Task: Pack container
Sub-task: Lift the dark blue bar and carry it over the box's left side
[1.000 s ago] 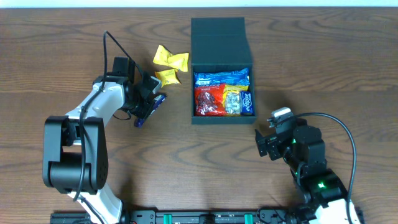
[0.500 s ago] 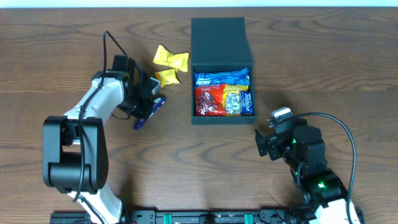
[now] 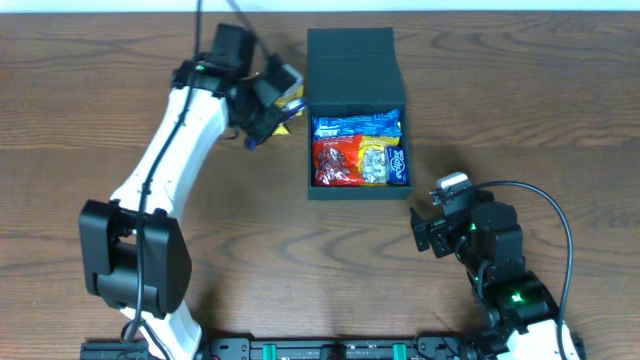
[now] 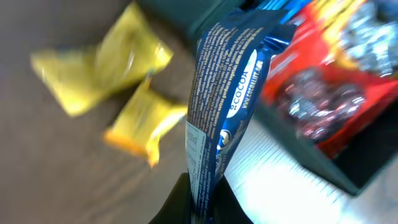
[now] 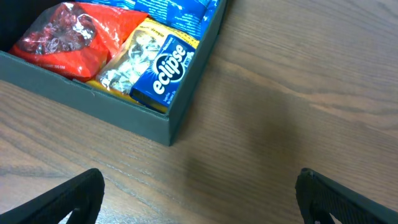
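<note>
I will let go of the dark blue snack packet with my left gripper between the bright blue packet and the red and yellow bags (image 3: 364,137) (image 4: 309,4).
The container (image 3: 310,150) is a dark box with its lid flap (image 3: 350,60) folded back, and it holds blue, red and yellow snack packets (image 3: 358,150). My left gripper (image 3: 258,125) hangs just left of it, shut on a blue snack packet (image 3: 251,141). In the left wrist view that blue packet (image 4: 227,106) stands up from the left gripper (image 4: 202,205), between the yellow packets (image 4: 99,68) and the container's edge (image 4: 292,168). My right gripper (image 3: 425,232) rests open near the container's front right corner (image 5: 171,127), nothing between its fingers (image 5: 68,199).
Yellow packets (image 3: 291,103) lie on the wooden table (image 3: 520,100) beside the container's left wall, partly hidden under my left arm. An Eclipse gum pack (image 5: 165,71) and a red bag (image 5: 68,34) sit in the container's front part.
My left arm has lifted the blue packet off the table and swung it up and right, over the yellow packets toward the container's left side. The right arm has not moved.
</note>
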Tool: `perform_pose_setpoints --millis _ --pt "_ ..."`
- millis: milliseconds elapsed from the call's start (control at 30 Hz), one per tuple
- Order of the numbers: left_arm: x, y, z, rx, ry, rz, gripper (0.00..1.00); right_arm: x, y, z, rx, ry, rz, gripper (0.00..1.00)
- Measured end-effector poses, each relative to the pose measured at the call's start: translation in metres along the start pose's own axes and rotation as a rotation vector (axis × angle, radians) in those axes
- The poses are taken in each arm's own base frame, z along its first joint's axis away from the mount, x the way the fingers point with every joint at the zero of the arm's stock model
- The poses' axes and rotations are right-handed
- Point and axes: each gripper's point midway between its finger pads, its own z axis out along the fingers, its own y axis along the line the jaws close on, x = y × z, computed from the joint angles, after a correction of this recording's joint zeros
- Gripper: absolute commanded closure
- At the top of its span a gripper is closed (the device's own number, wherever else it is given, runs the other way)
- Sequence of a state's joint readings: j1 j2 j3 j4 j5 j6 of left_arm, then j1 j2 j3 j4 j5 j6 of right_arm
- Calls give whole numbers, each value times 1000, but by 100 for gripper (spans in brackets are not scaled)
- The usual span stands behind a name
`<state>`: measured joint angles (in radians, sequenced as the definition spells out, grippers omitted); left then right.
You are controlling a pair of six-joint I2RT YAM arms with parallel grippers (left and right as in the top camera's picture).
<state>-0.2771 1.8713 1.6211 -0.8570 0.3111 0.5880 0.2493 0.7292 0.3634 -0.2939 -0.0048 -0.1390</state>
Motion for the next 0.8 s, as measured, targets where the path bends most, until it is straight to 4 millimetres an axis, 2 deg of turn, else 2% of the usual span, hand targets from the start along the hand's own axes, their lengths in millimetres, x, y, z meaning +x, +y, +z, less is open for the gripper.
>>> perform_pose_setpoints --millis 200,333,800 --pt "-52 -28 -14 35 -140 179 94 0 0 0 0 0 0 1" --pt "-69 -39 -24 91 -223 255 94 0 0 0 0 0 0 1" --pt "-75 -57 -29 155 -295 480 94 0 0 0 0 0 0 1"
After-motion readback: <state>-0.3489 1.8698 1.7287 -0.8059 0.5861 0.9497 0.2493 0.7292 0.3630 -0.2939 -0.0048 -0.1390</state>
